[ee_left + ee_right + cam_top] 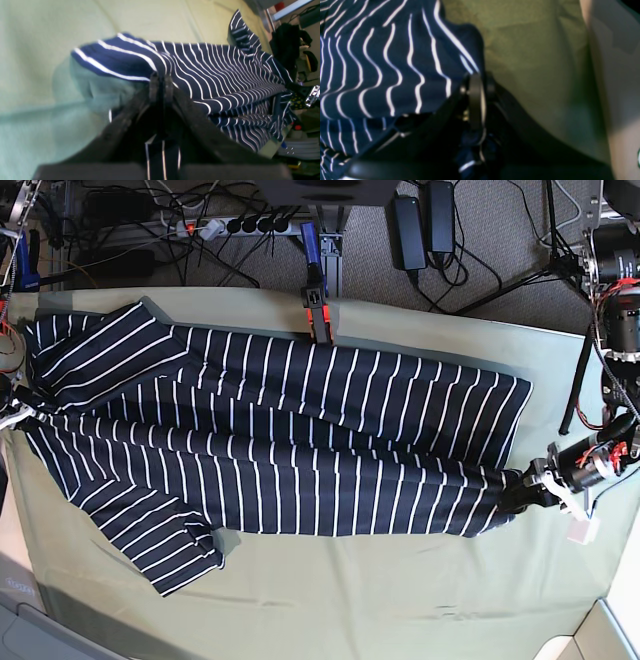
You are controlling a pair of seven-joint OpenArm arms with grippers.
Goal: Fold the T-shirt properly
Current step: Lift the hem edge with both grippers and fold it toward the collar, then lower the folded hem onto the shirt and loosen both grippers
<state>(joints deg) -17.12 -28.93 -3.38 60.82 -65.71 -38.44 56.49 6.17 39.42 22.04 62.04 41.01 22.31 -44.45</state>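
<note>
The T-shirt's front sleeve trails far from the right gripper's hold, so the robot's left gripper needs to keep its hold while the right gripper takes the shoulder [74, 482] next to that sleeve.
The dark navy T-shirt [300, 440] with thin white stripes lies stretched lengthwise across the table, one sleeve pointing to the front left. In the base view my left gripper [518, 495] is at the shirt's right end, shut on the fabric edge. The left wrist view shows its jaws [161, 83] pinched together on a lifted fold of the T-shirt [212, 72]. At the far left edge of the base view, my right gripper [14, 412] holds the other end. Up close, the right gripper [480, 87] is shut on a corner of the T-shirt [382, 62].
A pale green cloth [400, 600] covers the table under the shirt. An orange and black clamp [318, 310] sits at the table's back edge. Cables and a power strip [240, 225] lie on the floor behind. Equipment stands at the right [620, 310].
</note>
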